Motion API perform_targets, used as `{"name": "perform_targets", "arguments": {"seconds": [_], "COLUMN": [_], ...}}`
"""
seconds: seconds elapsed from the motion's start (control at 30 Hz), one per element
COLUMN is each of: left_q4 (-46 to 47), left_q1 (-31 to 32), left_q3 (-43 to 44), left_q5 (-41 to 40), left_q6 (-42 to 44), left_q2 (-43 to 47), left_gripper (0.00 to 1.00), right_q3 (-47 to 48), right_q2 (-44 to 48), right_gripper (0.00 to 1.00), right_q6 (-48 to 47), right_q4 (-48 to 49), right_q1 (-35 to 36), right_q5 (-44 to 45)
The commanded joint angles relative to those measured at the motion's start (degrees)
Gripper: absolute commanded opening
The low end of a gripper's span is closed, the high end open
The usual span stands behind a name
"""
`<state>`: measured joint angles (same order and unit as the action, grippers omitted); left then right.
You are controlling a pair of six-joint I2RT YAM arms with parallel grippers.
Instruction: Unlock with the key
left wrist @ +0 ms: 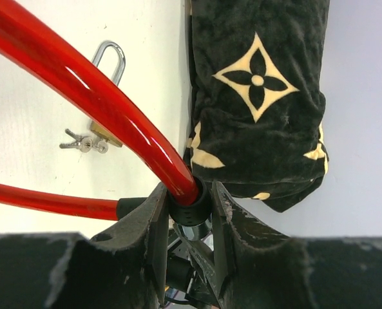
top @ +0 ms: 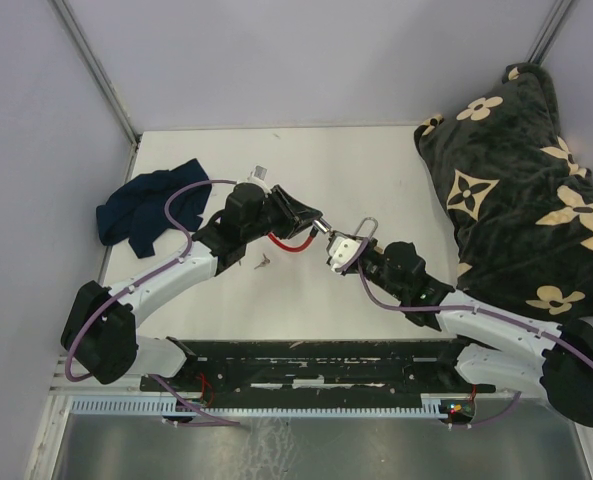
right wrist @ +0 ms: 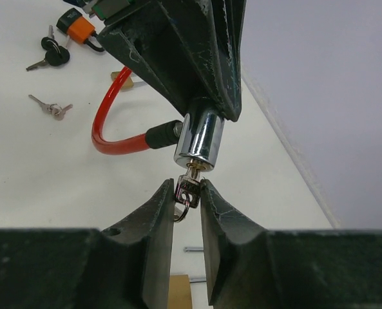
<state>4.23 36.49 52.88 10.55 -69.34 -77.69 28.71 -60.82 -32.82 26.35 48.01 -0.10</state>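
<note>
Next, I let go of the red cable lock's cylinder end with my left gripper on the table (top: 422,243) (left wrist: 165,113) between the brass padlock and black blanket.
A red cable lock (left wrist: 113,109) with a black collar and a chrome cylinder (right wrist: 200,138) is held off the table by my left gripper (left wrist: 189,193), which is shut on the collar. In the top view the left gripper (top: 314,222) is at the table's middle, with the red cable (top: 286,243) looping below it. A small silver key (right wrist: 191,191) with a ring sits in the cylinder's keyhole. My right gripper (right wrist: 189,187) is shut on the key's head, just below the cylinder. In the top view the right gripper (top: 333,250) meets the left one tip to tip.
A brass padlock (left wrist: 107,132) with keys (left wrist: 81,143) lies on the table beyond the cable. An orange padlock (right wrist: 78,29) with black keys (right wrist: 49,58) and a loose key pair (right wrist: 52,108) lie further off. A black flowered blanket (top: 521,190) is at the right, a blue cloth (top: 146,205) at the left.
</note>
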Motion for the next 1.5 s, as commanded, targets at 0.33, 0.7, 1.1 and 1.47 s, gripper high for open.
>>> {"name": "perform_targets", "arguments": {"seconds": [0.33, 0.7, 1.1, 1.47], "left_q4": [5.06, 4.42, 7.54, 9.57], "left_q1": [0.56, 0.52, 0.74, 3.88], "left_q3": [2.98, 4.97, 6.65, 6.82], "left_q5": [0.85, -1.52, -5.03, -12.13], "left_q6": [-1.79, -2.41, -8.95, -13.38], "left_q2": [1.29, 0.55, -0.27, 0.7], "left_gripper": [0.03, 0.03, 0.03, 0.03], "right_q3": [0.09, -2.01, -9.58, -10.53], "right_q2": [2.56, 10.46, 11.79, -13.06], "right_gripper": [0.19, 0.49, 0.52, 0.58], "right_q6": [10.22, 17.13, 28.57, 32.66], "right_q4": [2.82, 0.14, 16.19, 51.62], "right_q1": [0.33, 0.22, 0.32, 1.48], "right_q5": [1.19, 3.28, 3.08, 12.68]}}
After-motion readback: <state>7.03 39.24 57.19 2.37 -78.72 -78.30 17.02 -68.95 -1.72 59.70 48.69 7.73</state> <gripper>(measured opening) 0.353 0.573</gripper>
